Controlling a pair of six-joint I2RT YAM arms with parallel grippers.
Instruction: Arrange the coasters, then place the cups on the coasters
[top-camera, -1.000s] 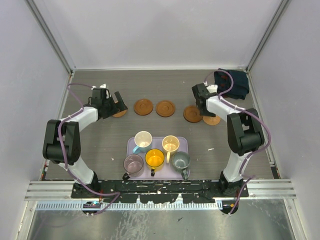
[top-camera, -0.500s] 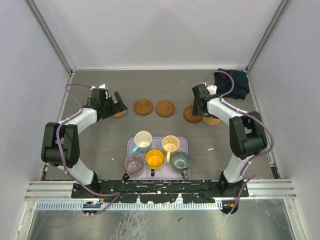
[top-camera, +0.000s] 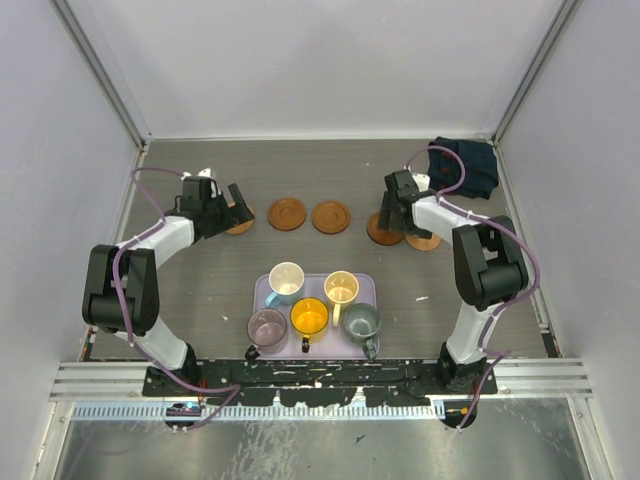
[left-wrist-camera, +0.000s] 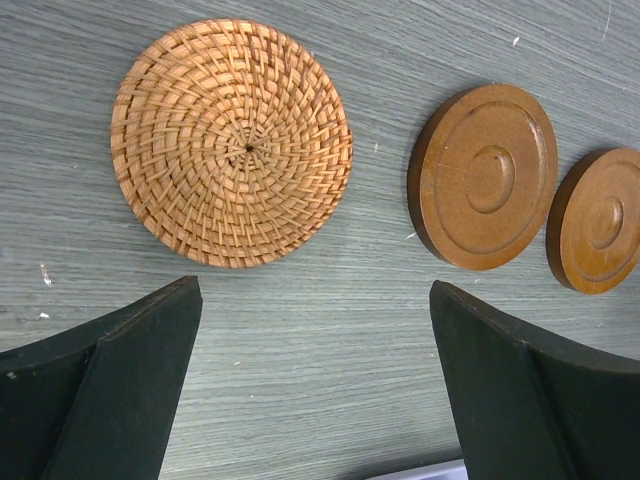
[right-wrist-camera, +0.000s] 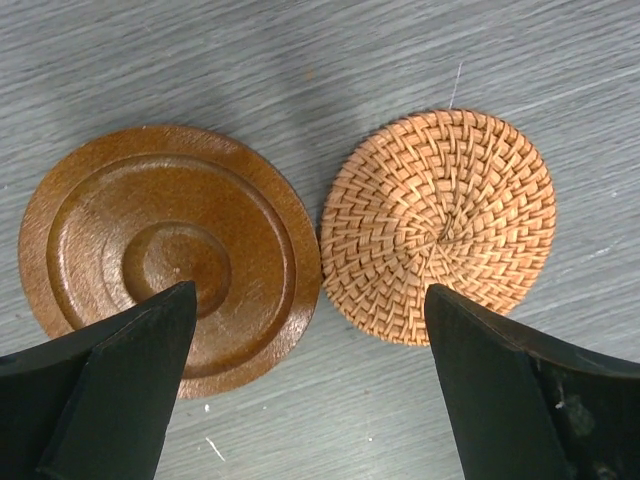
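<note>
I will close my right gripper over the middle of the wooden coaster (top-camera: 385, 229) (right-wrist-camera: 176, 268) that touches the woven coaster, because these two should be apart.
Five coasters lie in a row at the back: a woven one (top-camera: 240, 227) (left-wrist-camera: 232, 142), two wooden ones (top-camera: 287, 213) (top-camera: 331, 217), another wooden one (top-camera: 383, 231) (right-wrist-camera: 150, 220) and a second woven one (top-camera: 424, 240) (right-wrist-camera: 440, 225). The last two touch edge to edge. My left gripper (top-camera: 241, 204) (left-wrist-camera: 312, 300) hangs open just short of the left woven coaster, holding nothing. My right gripper (top-camera: 386, 216) (right-wrist-camera: 308, 295) is open above the right pair, empty. Five cups, among them the orange one (top-camera: 309, 316), stand on or against the lavender tray (top-camera: 369, 283).
A dark blue cloth (top-camera: 465, 165) lies in the back right corner, behind the right arm. The tray's edge (left-wrist-camera: 430, 470) shows at the bottom of the left wrist view. Grey walls close the table on three sides.
My right gripper has opened wide and come down over the wooden coaster, which still lies against the right woven one. The left arm shifted only slightly.
</note>
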